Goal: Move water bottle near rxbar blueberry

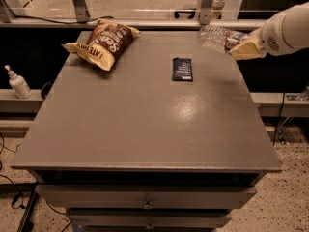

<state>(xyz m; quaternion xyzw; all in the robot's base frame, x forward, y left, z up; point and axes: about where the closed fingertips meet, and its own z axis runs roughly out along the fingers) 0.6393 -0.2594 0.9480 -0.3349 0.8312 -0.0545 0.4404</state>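
Observation:
Next, I set the water bottle down and let go of it between the rxbar blueberry and the table edge (pixel 209 61) under my white arm.
The water bottle (pixel 218 36), clear ribbed plastic with a red-and-blue label, lies on its side in the air above the table's far right corner. My gripper (pixel 240 46), at the end of the white arm coming in from the right, is shut on the water bottle at its label. The rxbar blueberry (pixel 182 69), a small flat navy wrapper with white text, lies on the grey table (pixel 145 124) to the left of and nearer than the bottle, apart from it.
A brown-and-tan chip bag (pixel 103 43) lies at the table's far left. A small white pump bottle (pixel 18 82) stands on a ledge left of the table. Metal posts (pixel 206 4) rise behind the far edge. Drawers (pixel 145 202) sit under the tabletop.

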